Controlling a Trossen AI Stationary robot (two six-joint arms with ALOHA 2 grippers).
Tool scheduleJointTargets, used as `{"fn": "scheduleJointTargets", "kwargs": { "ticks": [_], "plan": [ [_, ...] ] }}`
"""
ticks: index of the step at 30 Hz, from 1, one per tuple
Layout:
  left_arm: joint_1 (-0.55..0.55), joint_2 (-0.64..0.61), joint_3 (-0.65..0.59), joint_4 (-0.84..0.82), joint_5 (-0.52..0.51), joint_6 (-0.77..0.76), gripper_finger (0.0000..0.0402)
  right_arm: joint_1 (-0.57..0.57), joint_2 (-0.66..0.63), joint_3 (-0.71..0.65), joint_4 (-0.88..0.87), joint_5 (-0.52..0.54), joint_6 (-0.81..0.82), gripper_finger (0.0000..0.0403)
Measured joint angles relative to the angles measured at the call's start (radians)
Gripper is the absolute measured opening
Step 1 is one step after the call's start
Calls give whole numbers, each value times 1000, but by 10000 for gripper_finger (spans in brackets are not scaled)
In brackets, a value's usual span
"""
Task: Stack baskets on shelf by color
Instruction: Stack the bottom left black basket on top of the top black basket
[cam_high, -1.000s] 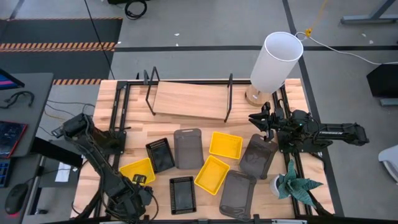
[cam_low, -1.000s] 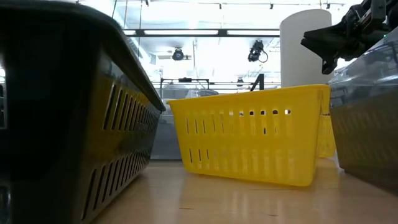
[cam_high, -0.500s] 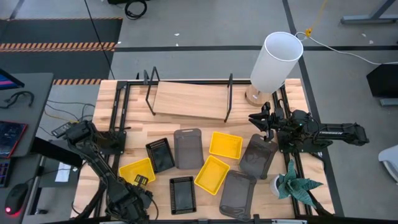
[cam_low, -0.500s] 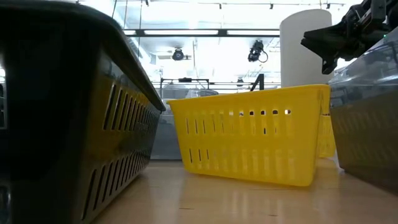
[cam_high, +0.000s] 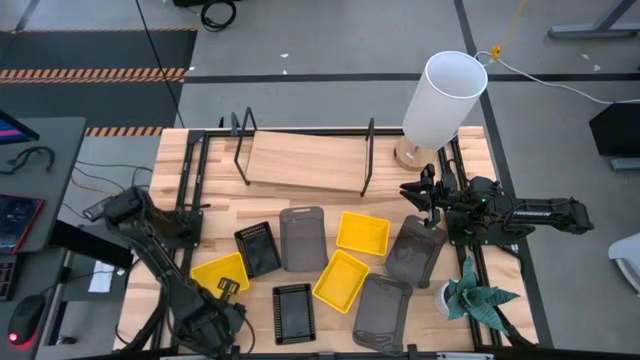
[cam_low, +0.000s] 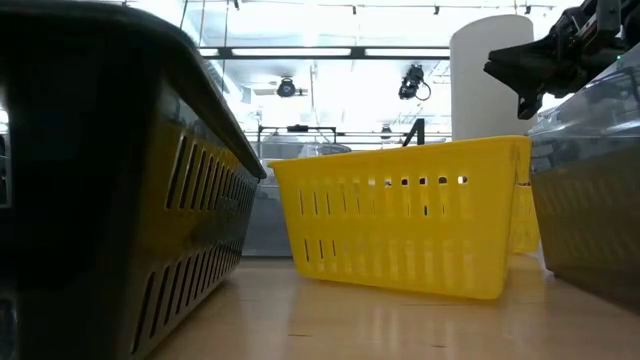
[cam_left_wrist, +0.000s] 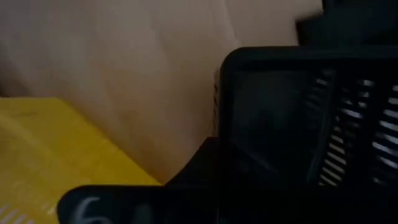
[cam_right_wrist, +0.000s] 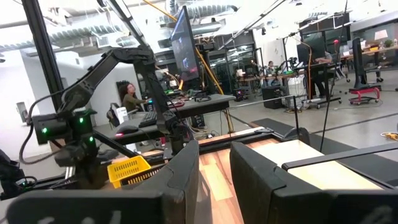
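Note:
My left gripper has its black basket to set down. It will release it inside the other black basket (cam_high: 258, 249) beside the far dark grey basket.
Several baskets lie flat on the slatted tabletop in front of the shelf (cam_high: 305, 162): yellow ones (cam_high: 363, 232) (cam_high: 341, 280), black ones (cam_high: 258, 248) (cam_high: 293, 312) and dark grey ones (cam_high: 303, 238) (cam_high: 416, 250) (cam_high: 381, 310). At the near left, my left gripper (cam_high: 226, 287) points down, shut on a black basket beside a yellow basket (cam_high: 215, 272). My right gripper (cam_high: 408, 190) hangs level at the table's right side. It is open, with nothing between its fingers (cam_right_wrist: 180, 180). My left gripper comes from above, pointing down, and is shut on a black basket's rim. The gripper's own body hides the exact place of contact. The basket lies flat on the tabletop. In the left wrist view the yellow basket's surface (cam_left_wrist: 56, 149) runs in under the finger.
A white lamp (cam_high: 445, 100) stands at the far right behind my right arm. A small potted plant (cam_high: 470, 295) sits at the near right edge. A black basket (cam_left_wrist: 311, 118) lies in the grip of my left gripper. The shelf's black wire end frames (cam_high: 243, 140) stand upright.
My left gripper has kept hold of a black basket near the yellow one, and its arm has swayed slightly. The basket has stayed in place on the table.

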Motion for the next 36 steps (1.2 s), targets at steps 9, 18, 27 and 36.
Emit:
{"fn": "scheduleJointTargets", "kwargs": {
  "ticks": [9,18,27,36],
  "plan": [
    [92,-203,0,61,-54,-24,3,0,0,0,0,0,0,96],
    [234,-411,0,-15,-321,14,5,0,0,0,0,0,0,96],
    [485,-444,14,-102,-316,358,7,0,0,0,0,0,0,96],
    [587,-439,8,-93,-315,976,5,0,0,0,0,0,0,96]
  ]
}}
